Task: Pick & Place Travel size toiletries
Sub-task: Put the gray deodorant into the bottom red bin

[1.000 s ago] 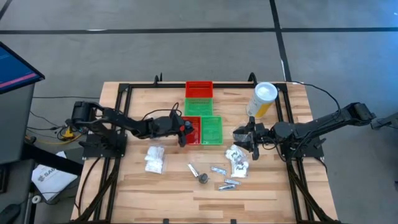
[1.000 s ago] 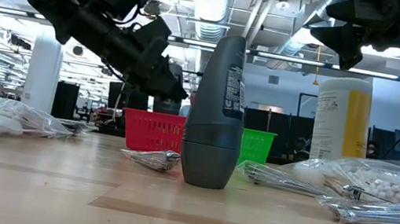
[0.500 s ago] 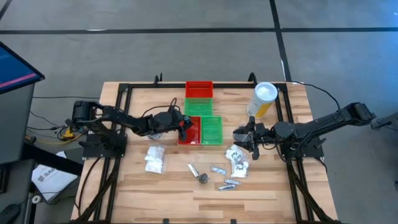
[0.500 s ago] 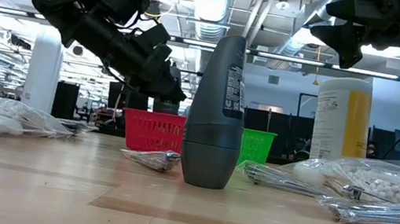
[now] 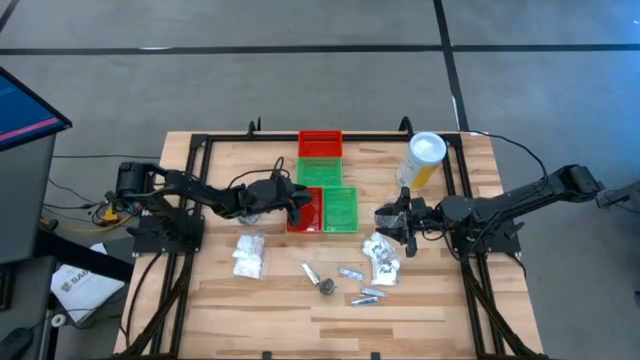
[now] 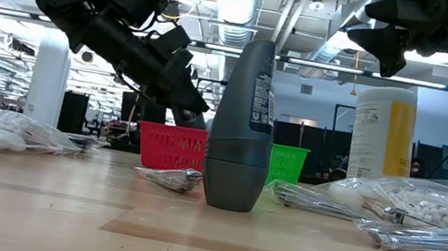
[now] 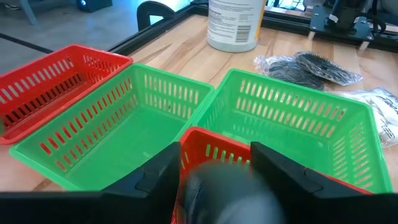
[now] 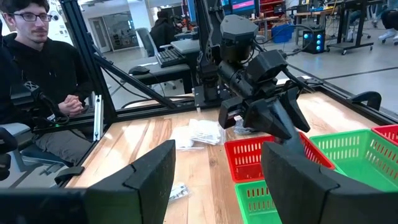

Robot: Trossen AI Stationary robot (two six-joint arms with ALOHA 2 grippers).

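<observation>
My right gripper goes next to close on the top of the dark grey bottle [image 5: 327,285], upright beside the silvery tubes.
My left gripper [image 5: 292,198] [image 7: 216,174] hangs open over the near red tray [image 5: 303,212]. A dark grey bottle [image 7: 227,190] shows blurred between its fingers, and its grey end [image 6: 192,119] shows just under the fingertips, above the tray's rim. My right gripper [image 5: 386,218] [image 8: 217,186] is open and empty, in the air beside the right-hand white sachets [image 5: 382,256]. Another dark grey bottle [image 5: 327,286] [image 6: 241,128] stands upright on its base. Silvery tubes [image 5: 352,272] and more sachets [image 5: 248,256] lie flat on the table. My left gripper has the dark grey bottle [image 7: 227,190] between its two fingers, which slant down from the table's left over the near red tray. The bottle is blurred, and I cannot tell whether the fingers touch it.
Red and green trays [image 5: 320,145] [image 5: 318,172] [image 5: 341,208] stand in a block at the table's middle. A tall yellow canister [image 5: 423,160] stands at the far right. A black frame [image 5: 195,150] runs along the table edges. A person [image 8: 37,81] sits beyond the table's left side.
My left gripper has drawn back a little toward the table's far side and has stayed at the same height above the near red tray. In the low view a grey end still shows below its fingertips, now tilted where it was upright before. My right arm has kept still.
</observation>
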